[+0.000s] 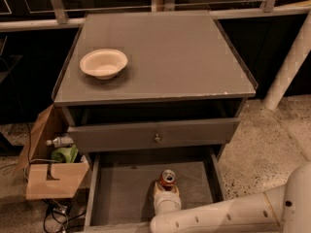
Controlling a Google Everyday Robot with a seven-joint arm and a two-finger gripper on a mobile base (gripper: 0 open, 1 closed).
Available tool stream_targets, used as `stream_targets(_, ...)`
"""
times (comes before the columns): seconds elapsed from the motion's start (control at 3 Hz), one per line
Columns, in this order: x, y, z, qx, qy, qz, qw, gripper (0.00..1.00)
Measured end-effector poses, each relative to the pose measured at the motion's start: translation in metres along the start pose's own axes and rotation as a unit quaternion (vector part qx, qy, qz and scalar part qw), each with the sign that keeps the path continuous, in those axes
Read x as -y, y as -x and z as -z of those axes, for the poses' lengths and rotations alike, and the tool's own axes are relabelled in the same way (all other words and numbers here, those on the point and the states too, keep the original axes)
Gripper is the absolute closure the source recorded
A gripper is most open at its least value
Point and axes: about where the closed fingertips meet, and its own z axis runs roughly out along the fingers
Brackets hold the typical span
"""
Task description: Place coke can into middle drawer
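Next, my gripper sets the coke can down and releases it on the grey bottom of the open drawer [166, 192], at a spot roughly below the brass knob. The can is now upright inside that drawer.
The coke can [167, 177], red with a silver top, stands upright inside the open middle drawer [121, 193], towards the right of its middle. My gripper [166, 192] reaches in from the lower right on a cream-white arm [228, 217] and is closed around the can's body, hiding its lower part. The can's base appears to be at or near the drawer's grey floor.
Above the open drawer is a grey drawer with a brass knob [157, 138], slightly pulled out. A cream-white bowl [103, 63] sits on the cabinet top. A cardboard box [48, 178] with a bottle [58, 141] stands at the left. A white pole [291, 57] leans at the right.
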Motion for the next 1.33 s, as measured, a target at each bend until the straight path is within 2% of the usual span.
stream_targets(0.67, 0.004, -0.019, 0.006, 0.000, -0.015, 0.021, 0.9997, 1.00)
stream_targets(1.0, 0.004, -0.021, 0.007, 0.000, -0.018, 0.020, 0.9996, 1.00)
stream_targets(1.33, 0.004, -0.021, 0.007, 0.000, -0.018, 0.020, 0.9996, 0.81)
